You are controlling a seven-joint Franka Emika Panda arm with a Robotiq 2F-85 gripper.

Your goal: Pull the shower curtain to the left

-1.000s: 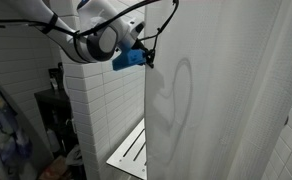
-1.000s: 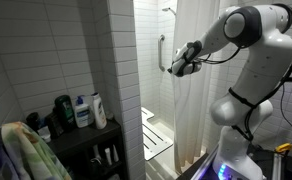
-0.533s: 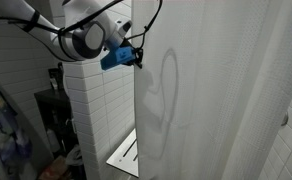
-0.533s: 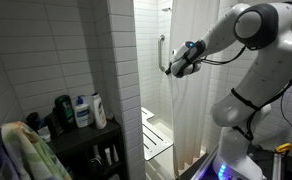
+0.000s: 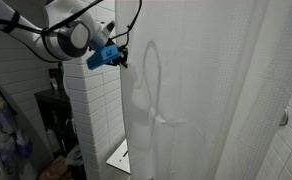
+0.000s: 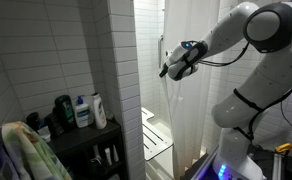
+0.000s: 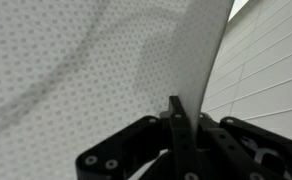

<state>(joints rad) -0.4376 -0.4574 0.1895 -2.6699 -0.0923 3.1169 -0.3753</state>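
The gripper needs to keep pulling the curtain's edge toward the white tiled wall [image 5: 93,82] beside the dark shelf.
The shower curtain [image 5: 216,90] is a tall white translucent sheet with soft folds, filling most of an exterior view. It hangs at the stall opening in an exterior view [image 6: 191,100]. My gripper [image 5: 119,56] pinches the curtain's free edge beside the tiled wall corner, and shows again at that edge [image 6: 167,69]. In the wrist view the fingers [image 7: 178,125] are closed together on the dotted curtain fabric [image 7: 96,60].
A white tiled wall [image 5: 94,110] stands just beside the gripper. A white slatted fold-down seat [image 6: 156,130] is inside the stall. A grab bar [image 6: 163,48] is on the back wall. A dark shelf with bottles [image 6: 81,112] stands by the wall.
The gripper has moved leftward with the curtain edge in it, toward the tiled wall. The curtain now covers most of the stall opening and hides more of the seat.
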